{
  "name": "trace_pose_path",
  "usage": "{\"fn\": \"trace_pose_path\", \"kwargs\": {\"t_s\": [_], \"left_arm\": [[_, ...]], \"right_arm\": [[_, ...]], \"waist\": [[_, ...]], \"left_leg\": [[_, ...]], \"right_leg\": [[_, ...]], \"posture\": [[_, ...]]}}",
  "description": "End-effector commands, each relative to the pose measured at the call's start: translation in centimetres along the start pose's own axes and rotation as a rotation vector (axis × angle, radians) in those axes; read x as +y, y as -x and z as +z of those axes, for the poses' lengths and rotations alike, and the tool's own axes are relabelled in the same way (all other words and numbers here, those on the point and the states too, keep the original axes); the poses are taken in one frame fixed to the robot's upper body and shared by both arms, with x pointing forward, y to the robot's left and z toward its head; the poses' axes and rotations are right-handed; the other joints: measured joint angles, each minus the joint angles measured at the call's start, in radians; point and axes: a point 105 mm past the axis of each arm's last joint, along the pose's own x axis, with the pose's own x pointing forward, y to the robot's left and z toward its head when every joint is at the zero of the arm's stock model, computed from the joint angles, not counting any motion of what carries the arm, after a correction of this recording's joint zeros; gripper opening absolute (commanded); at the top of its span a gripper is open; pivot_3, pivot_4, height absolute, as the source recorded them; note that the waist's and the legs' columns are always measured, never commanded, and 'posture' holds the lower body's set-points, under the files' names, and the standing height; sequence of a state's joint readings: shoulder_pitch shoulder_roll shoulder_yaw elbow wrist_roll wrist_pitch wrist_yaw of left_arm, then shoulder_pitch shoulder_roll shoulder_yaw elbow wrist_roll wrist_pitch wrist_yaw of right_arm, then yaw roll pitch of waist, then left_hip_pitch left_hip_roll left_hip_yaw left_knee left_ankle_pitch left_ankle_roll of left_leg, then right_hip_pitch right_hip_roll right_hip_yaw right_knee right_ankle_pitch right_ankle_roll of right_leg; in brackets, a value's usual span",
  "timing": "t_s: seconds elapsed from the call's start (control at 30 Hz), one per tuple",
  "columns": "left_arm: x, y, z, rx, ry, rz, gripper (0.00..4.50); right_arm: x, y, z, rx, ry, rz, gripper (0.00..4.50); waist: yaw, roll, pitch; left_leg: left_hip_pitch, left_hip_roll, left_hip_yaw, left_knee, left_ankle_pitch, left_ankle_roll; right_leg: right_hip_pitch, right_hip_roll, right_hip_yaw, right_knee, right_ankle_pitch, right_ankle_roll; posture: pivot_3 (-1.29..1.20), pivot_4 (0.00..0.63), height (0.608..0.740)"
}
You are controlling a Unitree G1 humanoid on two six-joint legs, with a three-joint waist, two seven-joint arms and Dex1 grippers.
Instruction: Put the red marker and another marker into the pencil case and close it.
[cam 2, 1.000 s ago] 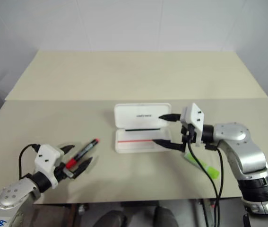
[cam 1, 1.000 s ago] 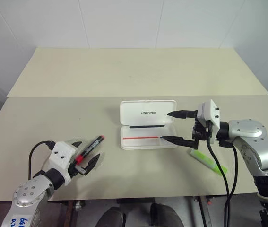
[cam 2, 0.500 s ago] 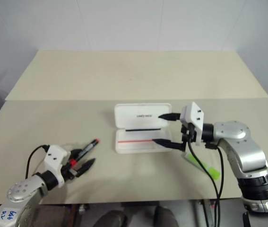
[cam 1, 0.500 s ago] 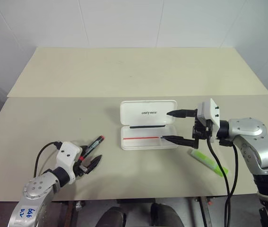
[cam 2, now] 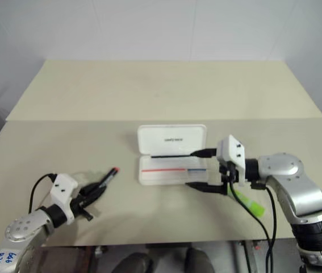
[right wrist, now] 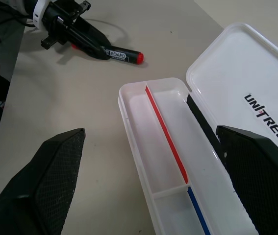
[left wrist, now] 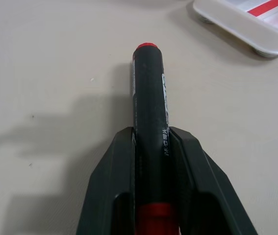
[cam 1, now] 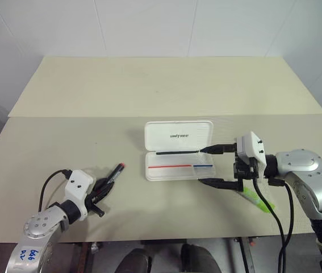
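Next, my left gripper releases the red marker in the pencil case tray point(cam 1: 175, 161), setting it free in the space between the red stripe and the lid.
The red marker point(cam 1: 114, 173), black-barrelled with a red end, lies on the table at the near left. My left gripper point(cam 1: 100, 191) is shut on its barrel point(left wrist: 148, 98), a finger point(left wrist: 114, 166) pressed on each side. The white pencil case point(cam 1: 161, 131) lies open at the centre, lid tipped back and a red and blue stripe in its tray point(right wrist: 143, 147). My right gripper point(cam 1: 204, 166) stands open at the case's right end, holding nothing. The lime-green marker point(cam 1: 255, 199) lies on the table under my right wrist, partly hidden by a cable.
The beige table point(cam 1: 149, 91) stretches far beyond the case, with a seam across it. The near edge runs just below both grippers. Black cables point(cam 1: 277, 227) hang from my right wrist over that edge.
My left gripper has shut on the red marker's barrel. My right gripper has drawn back toward the near right, uncovering the blue stripe in the tray.
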State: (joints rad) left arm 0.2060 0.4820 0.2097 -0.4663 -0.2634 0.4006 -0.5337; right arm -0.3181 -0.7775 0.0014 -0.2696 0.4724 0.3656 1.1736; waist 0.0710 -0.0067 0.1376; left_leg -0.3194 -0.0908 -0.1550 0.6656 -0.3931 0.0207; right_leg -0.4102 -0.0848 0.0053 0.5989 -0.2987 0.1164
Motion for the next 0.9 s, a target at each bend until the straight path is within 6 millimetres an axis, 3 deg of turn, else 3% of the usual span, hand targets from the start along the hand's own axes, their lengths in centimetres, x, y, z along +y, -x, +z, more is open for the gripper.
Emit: {"fn": "trace_pose_path", "kwargs": {"t_s": [0.03, 0.27, 0.57, 0.67, 0.9], "left_arm": [[0.6, 0.5, 3.3, -0.139, -0.122, -0.028, 0.63], [-0.2, 0.3, 6.7, -0.229, -0.207, -0.218, 0.63], [-4.1, -5.0, 10.1, -0.224, -0.359, -0.48, 0.63], [-5.0, -6.3, 10.4, -0.212, -0.384, -0.541, 0.63], [-6.0, -9.4, 8.5, -0.127, -0.482, -0.665, 0.63]], "right_arm": [[-0.6, 0.7, 0.7, -0.02, 0.041, -0.067, 4.5], [-1.1, 1.5, 0.6, -0.005, 0.039, -0.125, 4.5], [-2.8, 4.3, 0.2, 0.056, 0.081, -0.3, 4.5], [-3.0, 5.3, 0.2, 0.069, 0.075, -0.343, 4.5], [-0.9, 6.2, -0.2, 0.083, 0.034, -0.395, 4.5]], "waist": [[0.0, 0.0, 0.0], [-0.002, 0.0, 0.0], [-0.002, 0.001, 0.001], [-0.009, 0.001, 0.001], [-0.019, 0.001, 0.001]], "left_leg": [[0.0, 0.0, 0.0, 0.0, 0.0, 0.0], [0.0, 0.0, 0.0, 0.0, 0.0, 0.0], [-0.001, -0.001, 0.0, 0.0, 0.0, 0.001], [0.0, -0.001, 0.0, 0.0, 0.0, 0.001], [0.0, -0.001, 0.0, 0.0, 0.0, 0.001]], "right_leg": [[0.0, 0.0, 0.0, 0.0, 0.0, 0.0], [0.0, 0.0, 0.0, 0.0, 0.0, 0.0], [-0.002, 0.0, -0.001, 0.0, 0.003, 0.0], [-0.002, 0.001, -0.002, 0.001, 0.003, 0.0], [-0.002, 0.001, -0.003, 0.002, 0.003, 0.001]], "posture": [[0.0, 0.15, 0.74], [0.0, 0.15, 0.74], [0.0, 0.15, 0.74], [0.0, 0.15, 0.74], [0.0, 0.15, 0.74]]}}
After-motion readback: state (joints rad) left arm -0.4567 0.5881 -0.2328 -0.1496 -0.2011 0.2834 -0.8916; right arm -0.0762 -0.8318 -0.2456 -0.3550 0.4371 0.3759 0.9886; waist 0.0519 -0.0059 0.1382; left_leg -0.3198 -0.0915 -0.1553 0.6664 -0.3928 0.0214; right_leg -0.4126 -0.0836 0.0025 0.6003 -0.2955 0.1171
